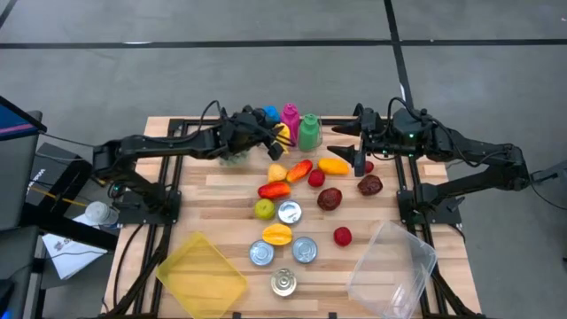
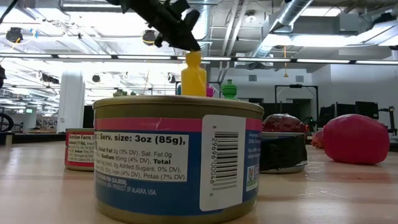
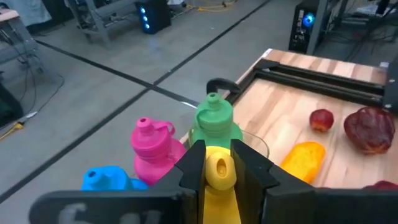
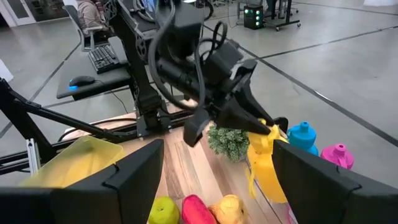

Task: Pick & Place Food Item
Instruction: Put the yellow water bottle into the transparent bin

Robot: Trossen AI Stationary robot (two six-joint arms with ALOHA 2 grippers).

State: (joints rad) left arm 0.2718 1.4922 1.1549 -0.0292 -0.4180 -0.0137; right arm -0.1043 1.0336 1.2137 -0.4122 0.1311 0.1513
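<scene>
Next, my left gripper lets go of the yellow bottle in the clear bin with the other bottles, just in front of the pink bottle.
A yellow squeeze bottle (image 3: 219, 186) with a rounded cap hangs at the clear bin of bottles at the table's far edge, beside a green bottle (image 3: 213, 121), a pink one (image 3: 152, 146) and a blue one (image 3: 106, 180). My left gripper (image 1: 281, 133) is shut on it; the low view shows the yellow bottle (image 2: 193, 76) under the left gripper (image 2: 188, 45). My right gripper (image 1: 351, 147) hangs open over the far right part of the table, near a yellow-orange fruit (image 1: 333, 165), touching nothing. Its wrist view shows the yellow bottle (image 4: 266, 163) tilted. My left gripper pinches the yellow bottle by its cap (image 3: 219, 173), at the very top, between its two fingers (image 3: 194, 168). The fingers come slanting down from the table's left. The bottle hangs tilted below them. It is still held up and not yet set down.
Toy foods lie mid-table: red pepper (image 1: 274, 190), green apple (image 1: 264, 209), dark red fruits (image 1: 330, 198), a red ball (image 1: 342, 236). Several cans (image 1: 304, 250) stand nearer. A yellow container (image 1: 202, 275) and a clear container (image 1: 390, 264) sit at the near edge. A green leafy bunch (image 4: 229, 142) lies under the left arm.
</scene>
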